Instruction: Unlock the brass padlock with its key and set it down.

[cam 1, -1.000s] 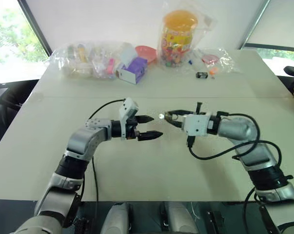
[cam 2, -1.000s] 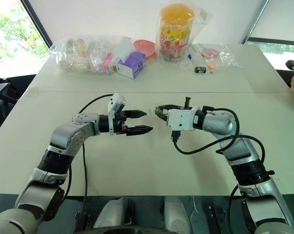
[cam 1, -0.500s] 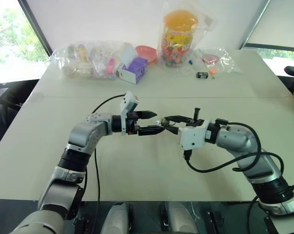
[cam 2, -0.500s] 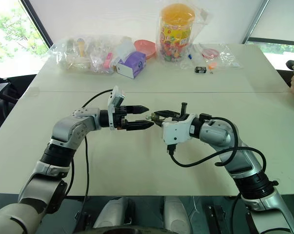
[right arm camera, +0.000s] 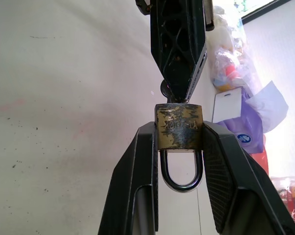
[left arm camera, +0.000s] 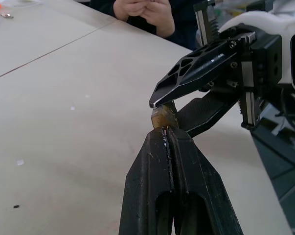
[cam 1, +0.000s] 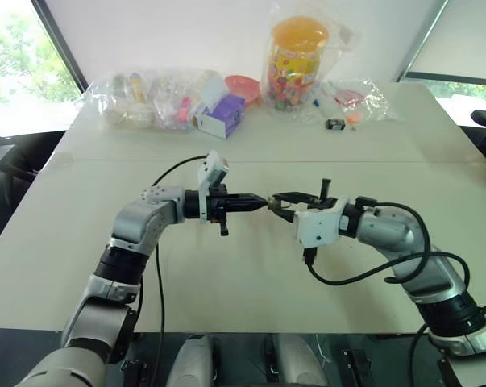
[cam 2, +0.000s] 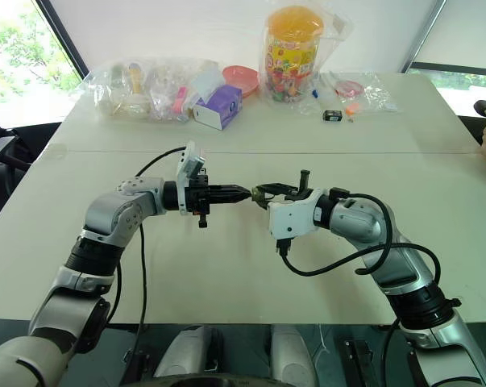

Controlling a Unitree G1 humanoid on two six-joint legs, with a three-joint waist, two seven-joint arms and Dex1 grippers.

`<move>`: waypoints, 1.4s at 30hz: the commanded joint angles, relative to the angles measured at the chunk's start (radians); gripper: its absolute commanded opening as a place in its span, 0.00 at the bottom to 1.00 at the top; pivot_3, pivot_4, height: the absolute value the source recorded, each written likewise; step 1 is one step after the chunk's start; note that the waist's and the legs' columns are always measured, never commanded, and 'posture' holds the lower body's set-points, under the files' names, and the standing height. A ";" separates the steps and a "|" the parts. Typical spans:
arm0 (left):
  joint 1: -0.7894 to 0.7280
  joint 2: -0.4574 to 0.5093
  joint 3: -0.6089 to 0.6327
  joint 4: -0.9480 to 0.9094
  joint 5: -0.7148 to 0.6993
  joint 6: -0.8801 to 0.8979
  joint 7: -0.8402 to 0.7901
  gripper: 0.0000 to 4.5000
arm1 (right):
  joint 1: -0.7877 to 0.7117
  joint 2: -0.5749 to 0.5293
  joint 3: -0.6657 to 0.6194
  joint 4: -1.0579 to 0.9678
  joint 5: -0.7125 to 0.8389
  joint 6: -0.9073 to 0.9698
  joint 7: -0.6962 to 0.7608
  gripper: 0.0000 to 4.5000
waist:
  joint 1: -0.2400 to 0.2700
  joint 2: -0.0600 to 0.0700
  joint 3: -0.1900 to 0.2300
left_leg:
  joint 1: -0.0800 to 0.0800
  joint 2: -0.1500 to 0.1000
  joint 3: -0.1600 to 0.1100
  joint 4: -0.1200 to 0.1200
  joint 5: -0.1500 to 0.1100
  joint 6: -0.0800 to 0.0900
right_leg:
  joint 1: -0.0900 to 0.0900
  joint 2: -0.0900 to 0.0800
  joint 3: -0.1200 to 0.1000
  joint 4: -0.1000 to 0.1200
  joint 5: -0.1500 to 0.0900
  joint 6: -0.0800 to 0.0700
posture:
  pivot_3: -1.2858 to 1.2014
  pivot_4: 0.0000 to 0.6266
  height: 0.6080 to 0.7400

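Note:
Next, I leave the key in and take the padlock's body (right arm camera: pixel 179 126) with my left gripper, since the shackle lies between my right gripper's fingers, which clamp the brass padlock.
The brass padlock (right arm camera: pixel 179 126) is a small worn yellow block with a silvery shackle. It is held above the table, clamped between the fingers of my right gripper (right arm camera: pixel 179 128), shackle towards that wrist. My left gripper (left arm camera: pixel 166 129) points at it from the opposite side, shut, its tips meeting the lock's bottom end. A small dark round bit of the key (right arm camera: pixel 165 90) peeks out beside those tips. In the head views the left gripper (cam 1: pixel 261 202) and right gripper (cam 1: pixel 278 199) meet tip to tip over the table's middle, with the padlock (cam 1: pixel 269 201) between them.
Along the far edge of the table (cam 1: pixel 251 266) lie clear bags of small items (cam 1: pixel 146 97), a purple box (cam 1: pixel 221 115), a candy jar (cam 1: pixel 297 52) and a small black object with orange bits (cam 1: pixel 334 124). A person's hands (left arm camera: pixel 145 10) rest beyond the table.
My left gripper's fingers were wide open a second ago and have closed at the padlock's bottom end. The right gripper has kept its hold on the padlock.

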 commanded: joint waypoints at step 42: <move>0.052 -0.083 0.069 -0.100 -0.160 0.215 0.187 0.60 | -0.060 -0.036 -0.011 -0.111 0.085 0.101 0.080 0.15 | 0.000 0.000 0.000 | 0.000 0.000 0.000 0.000 0.000 0.000 | 0.000 -0.001 0.000 0.000 0.000 0.000 | 0.52 0.24 0.96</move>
